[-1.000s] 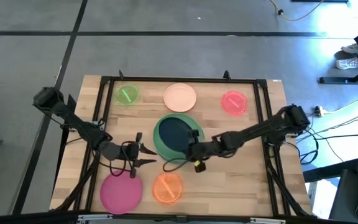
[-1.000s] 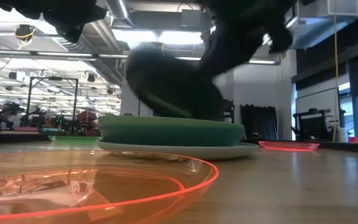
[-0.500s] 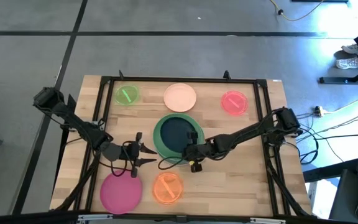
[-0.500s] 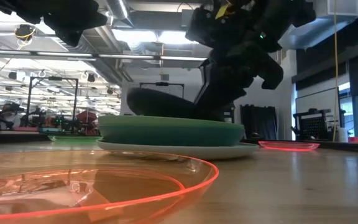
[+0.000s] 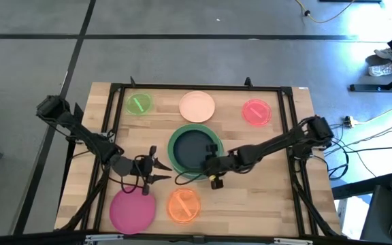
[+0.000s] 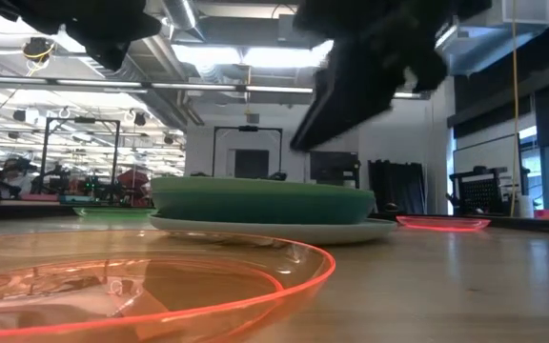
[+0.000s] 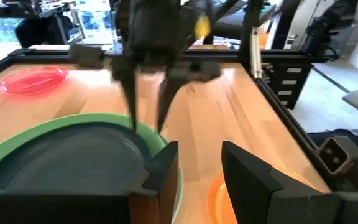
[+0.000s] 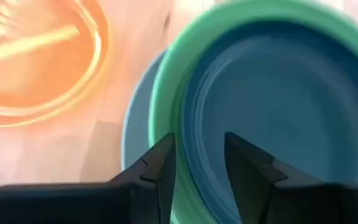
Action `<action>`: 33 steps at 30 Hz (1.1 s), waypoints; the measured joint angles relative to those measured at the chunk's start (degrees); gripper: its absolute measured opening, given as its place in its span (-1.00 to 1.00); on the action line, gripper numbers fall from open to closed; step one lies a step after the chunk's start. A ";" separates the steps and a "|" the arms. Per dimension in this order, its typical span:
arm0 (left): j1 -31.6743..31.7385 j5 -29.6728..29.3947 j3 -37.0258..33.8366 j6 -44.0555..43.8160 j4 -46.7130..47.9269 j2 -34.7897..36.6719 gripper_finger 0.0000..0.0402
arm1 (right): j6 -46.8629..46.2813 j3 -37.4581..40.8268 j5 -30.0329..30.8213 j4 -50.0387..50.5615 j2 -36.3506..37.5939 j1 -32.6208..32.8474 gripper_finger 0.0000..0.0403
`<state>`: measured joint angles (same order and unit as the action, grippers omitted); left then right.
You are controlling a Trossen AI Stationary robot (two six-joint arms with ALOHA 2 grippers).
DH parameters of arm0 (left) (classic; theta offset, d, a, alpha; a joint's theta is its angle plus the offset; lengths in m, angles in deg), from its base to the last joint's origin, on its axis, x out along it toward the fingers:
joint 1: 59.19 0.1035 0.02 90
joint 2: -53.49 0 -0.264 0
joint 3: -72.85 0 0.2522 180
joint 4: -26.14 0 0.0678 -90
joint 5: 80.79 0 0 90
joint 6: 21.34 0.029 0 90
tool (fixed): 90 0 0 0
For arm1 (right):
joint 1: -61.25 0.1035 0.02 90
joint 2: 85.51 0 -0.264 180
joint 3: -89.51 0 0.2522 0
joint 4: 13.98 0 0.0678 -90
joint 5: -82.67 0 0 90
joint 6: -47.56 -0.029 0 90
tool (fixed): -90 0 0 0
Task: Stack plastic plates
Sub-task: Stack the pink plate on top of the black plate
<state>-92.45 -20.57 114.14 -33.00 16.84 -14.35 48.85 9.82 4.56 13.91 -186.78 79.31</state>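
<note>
Next, my left gripper goes to the magenta plate's rim [image 5: 124, 190] and closes there, because that plate joins the stack.
A stack stands mid-table: a pale blue-grey plate [image 6: 274, 227] at the bottom, a green plate [image 5: 175, 146] on it, and a dark plate [image 5: 193, 148] lying flat inside the green one. My right gripper [image 5: 206, 163] hovers open just above the stack's near right rim [image 8: 166, 93], touching nothing. My left gripper [image 5: 163, 170] waits open beside the stack, toward the table's left. Single plates rest flat on the wood: lime green [image 5: 139, 103], peach [image 5: 197, 106], pink-red [image 5: 256, 111], magenta [image 5: 132, 210], translucent orange [image 5: 184, 205].
A black metal frame [image 5: 196, 87] runs around the tabletop. Bare wood [image 5: 264, 197] lies at the near right, and a strip shows between the stack and the far row of plates. The orange plate sits close to the stack's near side.
My right gripper has lowered the dark plate, tilted with one edge up, into the green plate. It has then opened, let go and risen a little. The dark plate now lies flat inside the green one.
</note>
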 joint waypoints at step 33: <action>-1.01 32.20 20.61 -35.81 60.48 -10.58 -0.46 | 17.03 13.16 -10.46 -6.59 26.71 5.97 -0.36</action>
<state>-93.46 11.63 134.75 -68.80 77.32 -24.93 65.87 22.98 -5.90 7.32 -160.07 85.28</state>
